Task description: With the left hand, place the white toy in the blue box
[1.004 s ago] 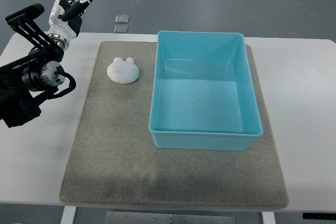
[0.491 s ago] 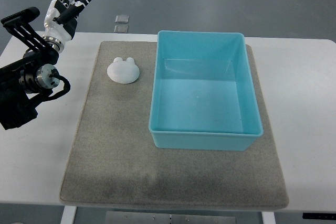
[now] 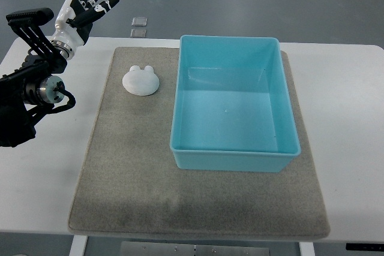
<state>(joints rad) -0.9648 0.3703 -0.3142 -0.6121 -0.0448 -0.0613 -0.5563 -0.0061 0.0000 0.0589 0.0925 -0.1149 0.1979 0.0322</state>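
Note:
My left gripper is to move to the white toy next, and there I should have it close around its rounded side (image 3: 129,81) that faces away from the blue box.
The white toy (image 3: 141,80), a rounded lump with two small ears, lies on the grey mat (image 3: 132,172) just left of the blue box (image 3: 231,154). The box stands open and holds nothing. My left hand (image 3: 88,3) is raised at the far left corner of the table, well up and left of the toy, with its fingers spread and holding nothing. Its black arm (image 3: 27,88) comes in from the left edge.
The mat lies on a white table (image 3: 351,106). Two small clear squares (image 3: 139,26) lie on the floor beyond the table's far edge. The right arm does not show.
The left hand has shifted slightly right and up, and its fingers fan out more toward the right. The toy and box have not moved.

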